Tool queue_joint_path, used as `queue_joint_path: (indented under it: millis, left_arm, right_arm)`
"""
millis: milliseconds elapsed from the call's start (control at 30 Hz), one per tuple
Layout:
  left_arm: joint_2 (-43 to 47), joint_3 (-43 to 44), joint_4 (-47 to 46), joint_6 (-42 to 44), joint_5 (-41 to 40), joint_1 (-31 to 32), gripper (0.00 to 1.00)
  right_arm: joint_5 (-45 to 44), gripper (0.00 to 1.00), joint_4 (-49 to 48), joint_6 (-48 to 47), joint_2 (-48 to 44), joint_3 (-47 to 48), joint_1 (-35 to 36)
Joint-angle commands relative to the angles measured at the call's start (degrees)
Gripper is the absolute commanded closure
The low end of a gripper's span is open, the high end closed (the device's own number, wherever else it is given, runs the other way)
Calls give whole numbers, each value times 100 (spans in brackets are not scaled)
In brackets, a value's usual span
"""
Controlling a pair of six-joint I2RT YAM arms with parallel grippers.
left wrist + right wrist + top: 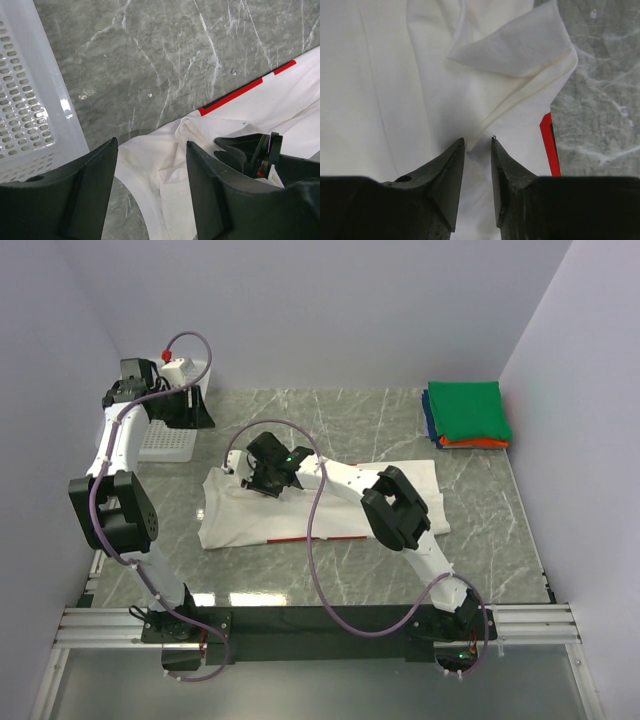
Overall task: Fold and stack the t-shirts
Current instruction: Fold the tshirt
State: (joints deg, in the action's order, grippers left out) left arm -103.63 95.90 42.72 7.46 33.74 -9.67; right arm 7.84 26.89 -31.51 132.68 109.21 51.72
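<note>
My left gripper will close on the white t-shirt's back edge (221, 471) (157, 132), on the basket side of my right gripper.
The white t-shirt (240, 525) lies crumpled across the middle of the table, with a red stripe along its near edge. My right gripper (262, 480) is down on its back left part. In the right wrist view the jaws (477, 140) stand narrowly apart, pinching a fold where a sleeve hem (520, 95) runs in. My left gripper (190, 405) hangs open and empty above the table at the back left, next to the basket. Its view shows the tee (165, 165) between its fingers and the right gripper (250, 152) below. Folded green, blue and orange tees (465, 415) are stacked at the back right.
A white mesh basket (170, 440) stands at the back left, and its wall shows in the left wrist view (25, 100). Grey walls close in the marble table (350, 420) on three sides. The right arm's cable (315, 530) loops over the tee.
</note>
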Motion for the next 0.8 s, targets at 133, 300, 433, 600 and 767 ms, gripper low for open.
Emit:
queue_joint_path:
  millis: [133, 300, 433, 600, 767]
  left_arm:
    - [370, -194, -203, 141, 45, 9, 40]
    - [274, -194, -124, 211, 63, 53, 46]
    - [221, -212, -150, 317, -139, 193, 52]
    - [-95, 34, 43, 352, -271, 369, 54]
    - [-324, 210, 140, 396, -403, 580, 50]
  right_arm:
    - [-467, 69, -194, -66, -93, 92, -13]
    - [-406, 81, -176, -57, -208, 136, -145]
    - [-344, 100, -176, -31, -269, 215, -276]
    - [-397, 100, -290, -13, -269, 337, -523]
    - [-414, 100, -413, 109, -243, 417, -839]
